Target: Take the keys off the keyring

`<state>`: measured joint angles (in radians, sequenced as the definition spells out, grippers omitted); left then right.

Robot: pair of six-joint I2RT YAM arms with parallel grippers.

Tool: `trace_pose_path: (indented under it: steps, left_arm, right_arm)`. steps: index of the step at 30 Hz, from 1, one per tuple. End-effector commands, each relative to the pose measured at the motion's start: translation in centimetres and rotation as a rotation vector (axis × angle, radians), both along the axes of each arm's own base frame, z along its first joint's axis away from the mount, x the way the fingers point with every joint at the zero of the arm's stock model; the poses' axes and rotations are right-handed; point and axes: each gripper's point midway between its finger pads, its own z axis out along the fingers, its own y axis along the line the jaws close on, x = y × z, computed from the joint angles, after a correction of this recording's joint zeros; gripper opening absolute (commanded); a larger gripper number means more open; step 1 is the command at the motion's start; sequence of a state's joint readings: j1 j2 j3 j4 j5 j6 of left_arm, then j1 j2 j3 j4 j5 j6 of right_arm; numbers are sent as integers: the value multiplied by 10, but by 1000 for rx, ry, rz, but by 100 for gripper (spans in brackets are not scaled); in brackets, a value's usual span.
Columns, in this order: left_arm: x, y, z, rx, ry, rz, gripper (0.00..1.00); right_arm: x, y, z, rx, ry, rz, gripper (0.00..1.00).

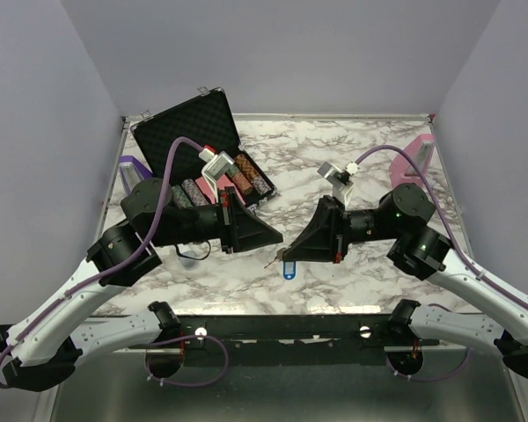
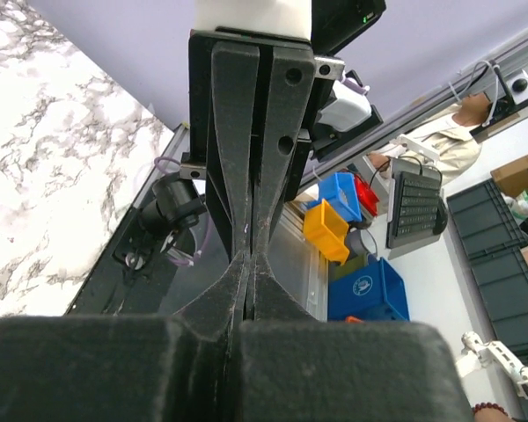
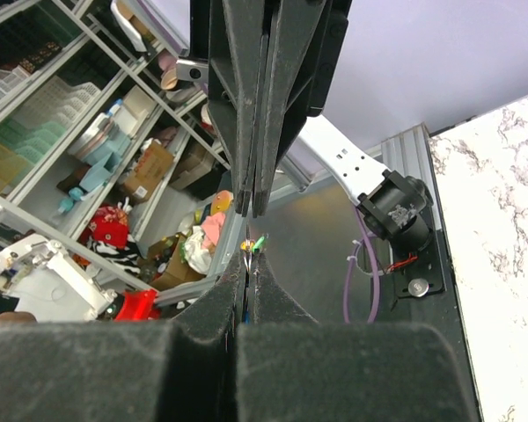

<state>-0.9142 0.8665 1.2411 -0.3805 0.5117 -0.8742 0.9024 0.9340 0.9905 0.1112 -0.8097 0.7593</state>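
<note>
The closed fingers of the left gripper stop short of the keyring, so the left gripper needs to open and take the metal ring (image 3: 249, 247) before the right gripper changes its hold.
The two grippers meet tip to tip over the front middle of the marble table (image 1: 352, 272). My right gripper (image 1: 291, 253) is shut on the keyring; a thin metal ring and a sliver of blue show between its fingertips in the right wrist view (image 3: 249, 255). The blue oval tag (image 1: 288, 271) hangs just below its tip. The small silver key (image 1: 271, 261) sticks out down and left between the two tips. My left gripper (image 1: 278, 237) is shut, its tip just short of the right one. The left wrist view (image 2: 251, 255) shows nothing clearly between its fingers.
An open black poker chip case (image 1: 194, 123) with rows of striped chips (image 1: 242, 176) stands at the back left, just behind the left arm. A purple object (image 1: 130, 164) lies at the left edge and a pink one (image 1: 418, 151) at the back right.
</note>
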Motion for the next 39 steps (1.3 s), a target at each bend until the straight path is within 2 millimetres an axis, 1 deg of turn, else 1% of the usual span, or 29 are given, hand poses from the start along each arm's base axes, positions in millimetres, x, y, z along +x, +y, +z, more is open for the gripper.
trace_pose_path:
  steps: [1, 4, 5, 7, 9, 11, 16, 23, 25, 27, 31, 33, 35, 38, 39]
  left_arm:
    - [0, 4, 22, -65, -11, 24, 0]
    - [-3, 6, 23, -67, -22, 17, 0]
    - [-3, 7, 22, -62, -24, 16, 2]
    - [-4, 8, 19, -58, -33, 16, 14]
    - [-4, 9, 15, -45, -37, 18, 24]
    - [-4, 11, 13, -32, -42, 24, 29]
    - [-4, 4, 9, -10, -41, 7, 29]
    - [-5, -5, 14, -3, -52, 1, 28]
    - [-5, -5, 15, -4, -59, 4, 24]
    - [-4, -4, 12, 12, -58, 16, 21]
    - [-3, -3, 8, 27, -57, 29, 11]
    - [-2, -3, 5, 36, -53, 32, 9]
    - [-2, -3, 2, 46, -50, 31, 10]
    - [-3, -4, 1, 50, -51, 30, 22]
    - [-4, -4, 1, 51, -51, 31, 25]
  right_arm:
    - [-13, -7, 18, 42, -37, 54, 1]
    - [-13, -7, 22, 49, -39, 50, 1]
    - [-13, -7, 23, 50, -40, 48, 1]
    - [-12, -6, 24, 50, -39, 48, 1]
    - [-11, -6, 25, 46, -36, 45, 1]
    - [-10, -4, 25, 40, -29, 46, 1]
    - [-8, -1, 24, 29, -23, 48, 1]
    - [-6, 0, 23, 23, -17, 44, 1]
    - [-5, 0, 22, 19, -14, 39, 1]
    - [-6, 0, 22, 17, -13, 37, 1]
    - [-5, -1, 24, 24, -21, 31, 1]
    - [-6, -1, 25, 28, -21, 31, 1]
    - [-4, -1, 26, 31, -24, 25, 1]
    - [-5, -1, 28, 35, -24, 22, 1]
    - [-4, -1, 27, 34, -24, 21, 1]
